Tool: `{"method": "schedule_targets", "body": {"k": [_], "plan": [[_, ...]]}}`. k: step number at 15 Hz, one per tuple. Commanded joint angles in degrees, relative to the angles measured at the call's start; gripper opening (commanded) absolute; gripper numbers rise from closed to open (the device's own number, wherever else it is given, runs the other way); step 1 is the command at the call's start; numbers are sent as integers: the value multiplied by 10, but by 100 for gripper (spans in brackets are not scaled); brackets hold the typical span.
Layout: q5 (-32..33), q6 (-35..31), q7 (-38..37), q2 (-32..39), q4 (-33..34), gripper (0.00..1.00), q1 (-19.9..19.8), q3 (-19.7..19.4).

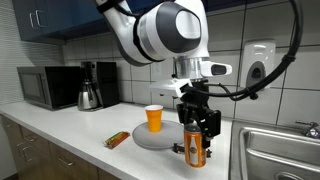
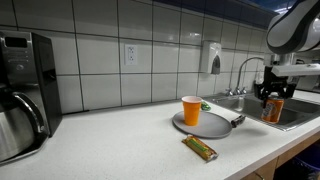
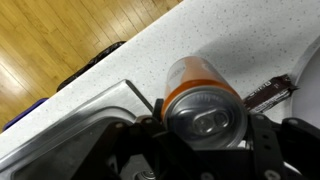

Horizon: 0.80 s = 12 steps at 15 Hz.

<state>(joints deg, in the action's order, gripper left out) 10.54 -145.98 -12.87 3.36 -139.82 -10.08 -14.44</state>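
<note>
The robot's gripper will release the orange drink can on the white counter (image 1: 208, 175) (image 3: 170, 56) between the corner of the sink and the counter's front edge.
My gripper (image 1: 194, 133) is shut on an orange drink can (image 1: 195, 146) and holds it upright just above the white counter, near the sink's edge. In another exterior view the gripper (image 2: 271, 97) holds the can (image 2: 272, 109) to the right of the plate. The wrist view looks down on the can's silver top (image 3: 205, 113) between the black fingers. An orange cup (image 1: 153, 118) stands on a grey round plate (image 1: 160, 138), also seen in the exterior view (image 2: 191, 110). A wrapped snack bar (image 1: 118, 139) lies on the counter by the plate.
A steel sink (image 1: 275, 150) with a faucet (image 2: 242, 75) lies beside the can. A microwave (image 1: 48, 86) and a coffee pot (image 1: 90, 90) stand at the counter's far end. A soap dispenser (image 1: 258, 62) hangs on the tiled wall. The counter's front edge drops to a wooden floor (image 3: 50, 40).
</note>
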Motion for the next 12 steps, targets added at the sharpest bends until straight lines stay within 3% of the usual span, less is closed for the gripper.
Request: {"method": "schedule_targets", "body": {"k": [1,12], "plan": [[11,6,17,-17,-5,39,-19,-10],[-6,1,58,7,2,39,-39,-24]]}}
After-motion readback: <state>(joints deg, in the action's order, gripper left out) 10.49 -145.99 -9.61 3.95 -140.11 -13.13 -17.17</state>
